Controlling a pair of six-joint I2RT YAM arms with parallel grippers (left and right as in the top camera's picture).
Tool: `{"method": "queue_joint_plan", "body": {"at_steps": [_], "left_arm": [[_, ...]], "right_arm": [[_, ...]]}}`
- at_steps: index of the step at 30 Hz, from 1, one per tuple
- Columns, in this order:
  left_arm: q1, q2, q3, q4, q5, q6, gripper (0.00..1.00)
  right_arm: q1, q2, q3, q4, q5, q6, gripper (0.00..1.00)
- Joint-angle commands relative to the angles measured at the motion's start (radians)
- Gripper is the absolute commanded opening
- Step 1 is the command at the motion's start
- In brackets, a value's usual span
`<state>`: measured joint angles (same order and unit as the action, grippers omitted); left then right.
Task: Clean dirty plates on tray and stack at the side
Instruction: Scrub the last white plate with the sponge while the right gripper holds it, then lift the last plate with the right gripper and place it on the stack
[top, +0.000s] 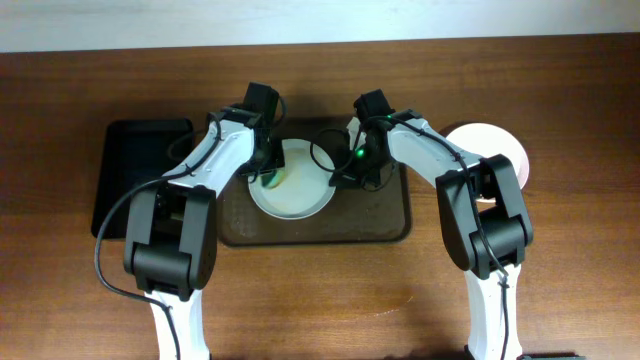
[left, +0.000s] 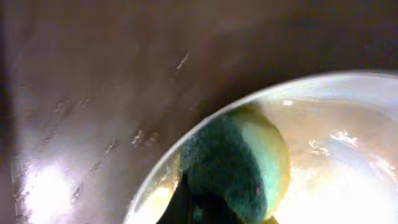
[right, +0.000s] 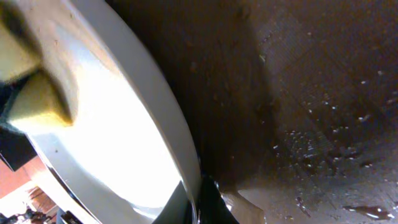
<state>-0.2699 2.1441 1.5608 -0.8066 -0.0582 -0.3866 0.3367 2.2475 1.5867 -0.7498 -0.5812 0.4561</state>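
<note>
Next, my right gripper lets go of the plate on top of the other white plate (top: 483, 160) lying on the wooden table.
A white plate (top: 295, 185) lies on the brown tray (top: 380, 222) in the overhead view. My left gripper (top: 268, 178) is shut on a green and yellow sponge (left: 239, 163) that presses on the plate's left part (left: 336, 155). My right gripper (top: 340, 176) is shut on the plate's right rim (right: 174, 130), one finger on each side of the edge (right: 198, 205). The sponge's yellow side (right: 34, 102) shows across the plate in the right wrist view. Another white plate (top: 505, 150) lies on the table at the right, partly under my right arm.
A glossy black tray (top: 135, 170) sits left of the brown tray. The brown tray's surface is wet with droplets (right: 329, 143). The wooden table (top: 330, 310) extends in front of both trays.
</note>
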Motion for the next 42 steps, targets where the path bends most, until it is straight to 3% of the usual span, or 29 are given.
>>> {"method": "queue_joint_plan", "body": {"at_steps": [1,3,5,7,15,23,28,32,36,42], "left_arm": [[0.031,0.063,-0.053,-0.174,0.059,0.084,0.01],[0.031,0.063,-0.052,-0.254,0.431,0.245,0.01],[0.035,0.062,-0.047,-0.269,0.676,0.347,0.01],[0.075,0.063,-0.011,-0.269,0.763,0.358,0.01],[0.387,0.063,0.347,-0.348,0.787,0.332,0.01],[0.262,0.063,0.344,-0.351,0.527,0.332,0.01],[0.245,0.064,0.344,-0.327,0.511,0.332,0.01],[0.245,0.064,0.341,-0.327,0.502,0.332,0.01],[0.244,0.065,0.340,-0.327,0.502,0.332,0.01],[0.244,0.066,0.340,-0.322,0.501,0.332,0.01]], "right_arm": [[-0.009,0.054,-0.040,-0.020,0.145,-0.009,0.05],[-0.009,0.054,-0.040,-0.020,0.145,-0.009,0.04],[-0.009,0.054,-0.040,-0.020,0.145,-0.009,0.04],[-0.009,0.054,-0.040,-0.020,0.145,-0.009,0.04],[-0.039,0.041,-0.029,-0.054,0.148,-0.015,0.04],[-0.049,-0.253,0.069,-0.301,0.586,-0.040,0.04],[-0.033,-0.460,0.069,-0.377,0.818,-0.035,0.04],[0.107,-0.536,0.069,-0.395,1.106,-0.035,0.04],[0.357,-0.536,0.069,-0.382,1.485,-0.028,0.04],[0.565,-0.536,0.068,-0.348,1.960,-0.028,0.04]]}}
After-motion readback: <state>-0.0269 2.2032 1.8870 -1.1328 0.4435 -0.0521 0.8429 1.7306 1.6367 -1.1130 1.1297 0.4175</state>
